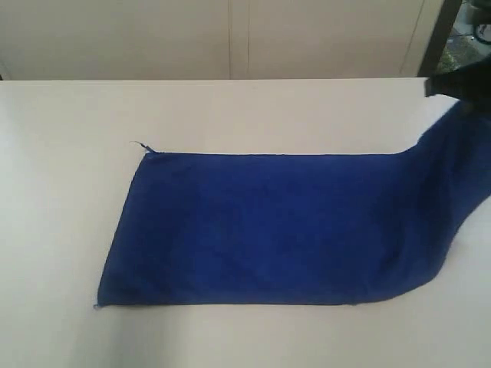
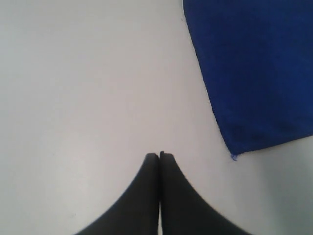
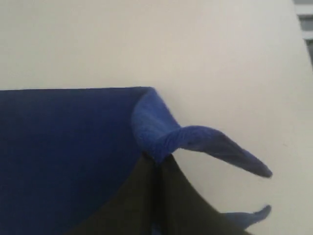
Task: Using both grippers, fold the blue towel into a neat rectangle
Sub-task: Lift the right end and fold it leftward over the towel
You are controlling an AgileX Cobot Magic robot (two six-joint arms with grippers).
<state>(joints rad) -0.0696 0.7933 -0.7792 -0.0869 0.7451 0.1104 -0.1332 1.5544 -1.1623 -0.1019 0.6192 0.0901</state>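
Next, I let go of the blue towel's lifted end with my right gripper by its flat end's edge (image 1: 116, 207) near the loose thread. The lifted end is now off the table's surface.
The blue towel (image 1: 276, 226) lies spread across the white table (image 1: 69, 176), its left end flat with a loose thread at the far left corner. Its right end is lifted off the surface toward my right gripper (image 1: 460, 86), a dark shape at the right edge. In the right wrist view my right gripper (image 3: 157, 160) is shut on a bunched edge of the towel (image 3: 63, 147), with a flap hanging off to one side. My left gripper (image 2: 159, 154) is shut on nothing, hovering over bare table beside a towel (image 2: 254, 73) corner. It does not show in the exterior view.
A pale wall with cabinet panels (image 1: 230, 38) runs behind the table's far edge. A dark post (image 1: 441, 34) stands at the back right.
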